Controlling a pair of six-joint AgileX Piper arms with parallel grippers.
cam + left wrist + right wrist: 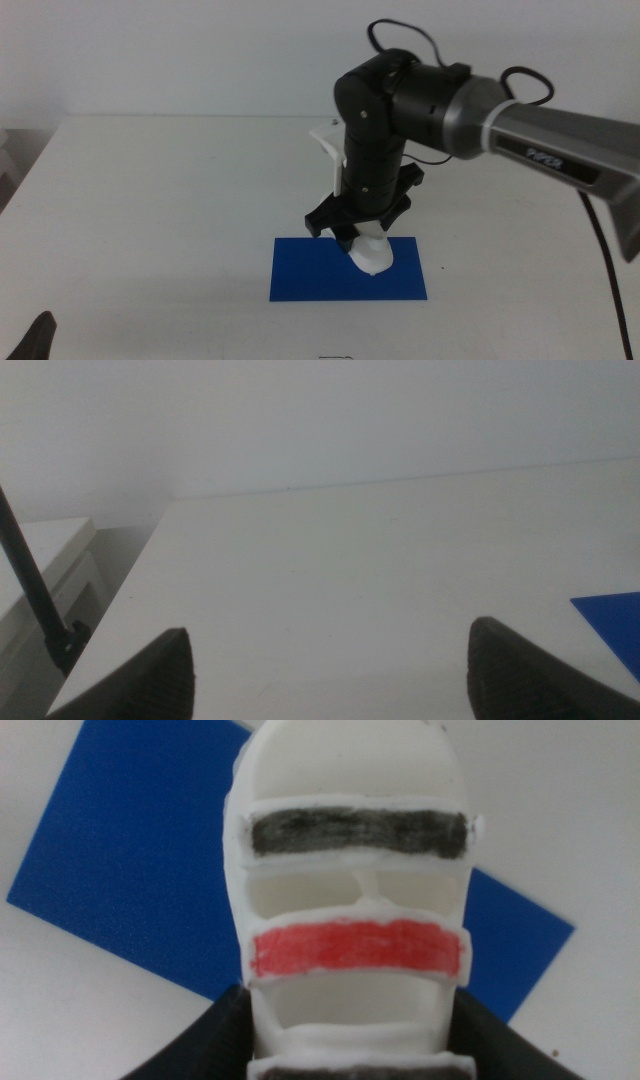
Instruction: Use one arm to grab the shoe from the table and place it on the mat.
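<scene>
My right gripper is going to put the white shoe down on the middle of the dark blue mat (341, 266) (308, 908).
The right arm (420, 100) reaches in from the right and points its gripper (362, 232) down over the dark blue mat (310, 275). Those jaws are shut on the white shoe (372, 252), whose tip hangs just above or at the mat. Seen from the right wrist, the shoe (350, 870) fills the middle, with a black strap and a red strap across it, the jaws pressing on both its sides and the mat (130, 860) beneath. My left gripper (330, 690) waits at the near left over the table (350, 580), open and empty.
The white table (150, 200) spreads wide around the mat. A corner of the blue mat (610, 620) shows in the left wrist view. A thin black pole (30, 590) stands beyond the table's left edge.
</scene>
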